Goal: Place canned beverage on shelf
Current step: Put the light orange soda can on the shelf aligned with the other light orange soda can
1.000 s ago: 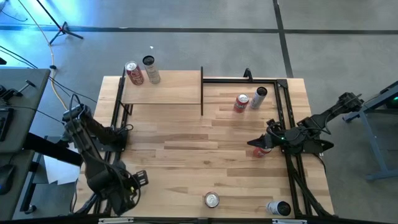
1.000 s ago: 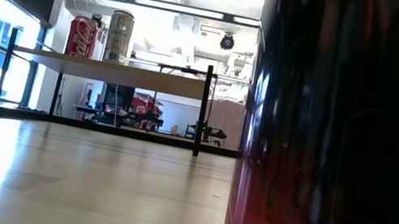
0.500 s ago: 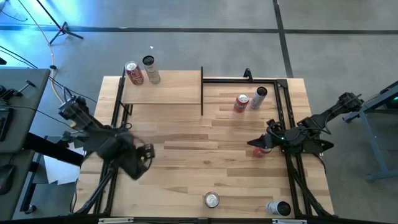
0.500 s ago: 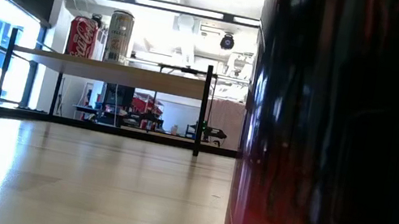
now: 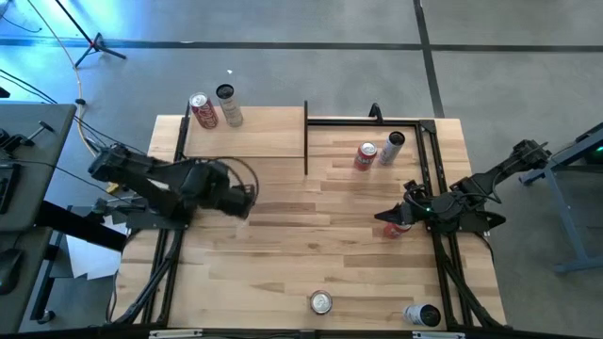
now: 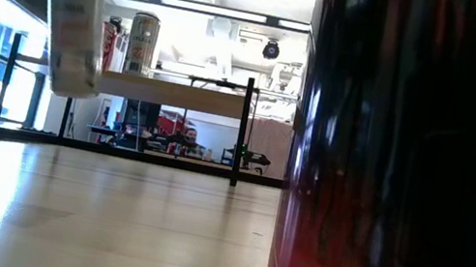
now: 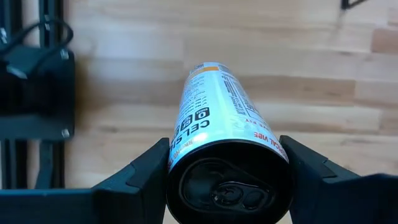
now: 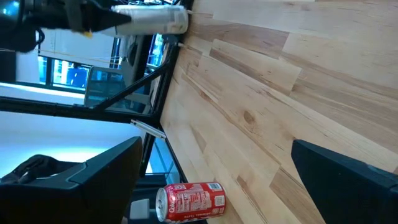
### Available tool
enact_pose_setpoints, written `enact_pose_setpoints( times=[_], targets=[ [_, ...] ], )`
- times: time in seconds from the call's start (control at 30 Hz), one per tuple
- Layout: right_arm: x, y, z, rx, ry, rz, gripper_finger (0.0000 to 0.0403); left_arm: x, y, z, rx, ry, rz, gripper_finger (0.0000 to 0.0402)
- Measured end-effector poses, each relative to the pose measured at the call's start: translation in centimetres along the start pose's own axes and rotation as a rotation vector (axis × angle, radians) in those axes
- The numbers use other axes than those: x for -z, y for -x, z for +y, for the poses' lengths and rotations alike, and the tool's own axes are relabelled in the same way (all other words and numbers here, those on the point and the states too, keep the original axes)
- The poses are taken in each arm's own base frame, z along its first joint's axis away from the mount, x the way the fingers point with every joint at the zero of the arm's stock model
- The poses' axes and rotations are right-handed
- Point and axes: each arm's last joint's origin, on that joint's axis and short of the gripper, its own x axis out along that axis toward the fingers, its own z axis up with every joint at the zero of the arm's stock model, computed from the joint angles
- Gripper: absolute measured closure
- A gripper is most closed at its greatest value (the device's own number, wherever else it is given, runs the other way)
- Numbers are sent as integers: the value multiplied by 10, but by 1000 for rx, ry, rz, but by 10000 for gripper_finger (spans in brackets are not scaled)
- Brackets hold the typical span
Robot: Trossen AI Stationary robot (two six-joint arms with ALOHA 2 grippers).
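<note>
Next, I release the white can with my left gripper on the bare tabletop (image 5: 250, 199) just before the shelf board.
My left gripper (image 5: 242, 199) is over the table's left half, in front of the shelf (image 5: 247, 133), and is shut on a white can (image 7: 217, 106). In the low view the can (image 6: 76, 22) hangs above the tabletop. The shelf board (image 6: 162, 91) stands on black posts. It carries a red can (image 5: 203, 111) and a silver can (image 5: 229, 105) at its far left corner. My right gripper (image 5: 388, 218) waits at the table's right side, open and empty, as the right wrist view (image 8: 217, 146) shows. My left gripper pinches the white can between its two fingers (image 7: 146, 177), on opposite sides of the can's wall just below the lid end (image 7: 180, 155). The fingers point down and lie along the can. The can hangs nearly upright, slightly tilted, with its base (image 6: 75, 85) clear of the table.
A red can (image 5: 365, 156) and a white can (image 5: 393, 144) stand at the far right. Another can (image 5: 320, 302) stands at the near edge and fills the low view's right side (image 6: 409, 164). A further can (image 5: 422, 315) is at the near right corner. Black frame rails (image 5: 429, 160) run along the right.
My left gripper has carried the white can from the table's near left corner toward the far edge and the right. It is now in front of the shelf. The can stays in its hold, clear of the table, and has come into the low view.
</note>
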Motion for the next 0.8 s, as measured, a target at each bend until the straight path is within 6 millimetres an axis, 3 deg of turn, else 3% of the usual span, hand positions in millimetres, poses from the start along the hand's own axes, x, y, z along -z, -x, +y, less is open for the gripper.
enact_pose_setpoints(
  times=[0.3, 0.57, 0.8],
  targets=[
    [0, 0, 0, 0, 0, 0, 3, -28, -28, -24, -104, -18, 23, 199],
    [0, 0, 0, 0, 0, 1, 3, -52, -39, -37, -42, -19, 117, 199],
    [0, 0, 0, 0, 0, 0, 3, -59, -50, -40, -40, 3, 122, 199]
  ],
)
